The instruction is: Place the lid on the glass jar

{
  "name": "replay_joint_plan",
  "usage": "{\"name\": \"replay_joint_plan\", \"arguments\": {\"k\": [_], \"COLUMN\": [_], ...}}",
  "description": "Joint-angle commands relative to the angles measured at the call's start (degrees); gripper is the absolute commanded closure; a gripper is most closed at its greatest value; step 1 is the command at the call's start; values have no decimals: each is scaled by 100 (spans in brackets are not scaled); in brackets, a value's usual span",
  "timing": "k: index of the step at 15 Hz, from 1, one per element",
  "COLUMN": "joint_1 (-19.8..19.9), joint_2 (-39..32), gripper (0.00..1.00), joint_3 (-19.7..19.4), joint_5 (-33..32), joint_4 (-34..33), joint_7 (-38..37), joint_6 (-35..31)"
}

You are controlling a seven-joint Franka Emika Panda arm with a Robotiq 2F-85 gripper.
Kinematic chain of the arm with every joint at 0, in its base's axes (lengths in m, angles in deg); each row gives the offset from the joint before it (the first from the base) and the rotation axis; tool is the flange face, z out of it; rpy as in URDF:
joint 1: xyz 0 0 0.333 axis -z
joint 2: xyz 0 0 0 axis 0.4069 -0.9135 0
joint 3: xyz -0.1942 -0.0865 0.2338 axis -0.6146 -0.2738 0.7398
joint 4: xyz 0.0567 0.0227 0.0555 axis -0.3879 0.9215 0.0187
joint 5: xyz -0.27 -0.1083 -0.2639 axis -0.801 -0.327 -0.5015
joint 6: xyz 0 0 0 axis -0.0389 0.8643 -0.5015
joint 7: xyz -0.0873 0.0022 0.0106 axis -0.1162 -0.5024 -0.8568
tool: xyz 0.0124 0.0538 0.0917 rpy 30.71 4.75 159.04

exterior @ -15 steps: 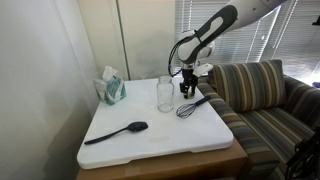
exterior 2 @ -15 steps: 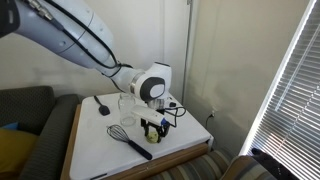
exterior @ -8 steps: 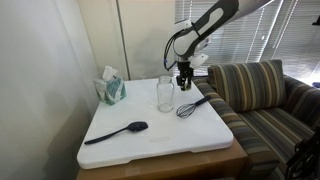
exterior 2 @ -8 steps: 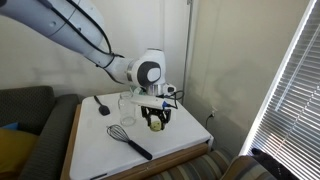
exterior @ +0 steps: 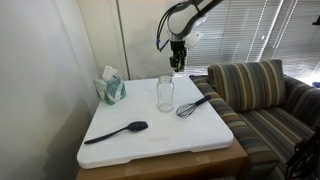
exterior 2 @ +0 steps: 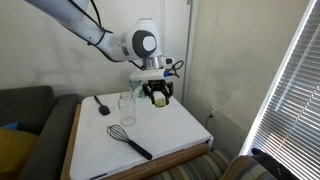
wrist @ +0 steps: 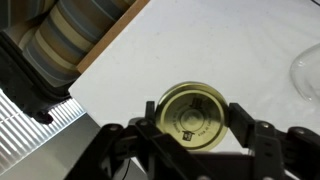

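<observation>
Next, my gripper lets go of the lid on the open rim at the top of the glass jar (exterior: 165, 78). The lid now hangs well above the table.
My gripper (exterior: 178, 64) is shut on the lid (wrist: 193, 117), a shiny gold metal disc held flat between the two black fingers (wrist: 255, 138). In both exterior views the gripper hangs well above the white table, a little to the side of and higher than the glass jar (exterior: 165, 93). The jar (exterior 2: 127, 108) stands upright and open-mouthed near the middle back of the table. In an exterior view the lid (exterior 2: 158, 98) shows as a small yellowish spot between the fingers. In the wrist view only the jar's curved edge (wrist: 307, 68) shows at the right.
A black wire whisk (exterior: 190, 106) lies beside the jar. A black spoon (exterior: 118, 132) lies nearer the table's front edge. A teal tissue box (exterior: 110, 89) stands at the back corner. A striped sofa (exterior: 260, 95) adjoins the table (exterior: 160, 140).
The gripper has risen from table level beside the jar to well above the jar's mouth, carrying the lid up with it. The jar, whisk and spoon have not moved.
</observation>
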Motion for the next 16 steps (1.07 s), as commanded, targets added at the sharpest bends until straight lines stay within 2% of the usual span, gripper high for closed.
{"name": "replay_joint_plan", "arguments": {"k": [1,5,10,16], "joint_1": [-159,-214,-118,-113], "joint_2": [573,990,1306,1291], "gripper": [53,53,53,53], "joint_3": [18,289,736,1009], "joint_5": [-221,-185,54,154], "joint_4": [320,451,526,917], "joint_7": [153,668,1470,1997], "joint_6": [219,429,1116,914]}}
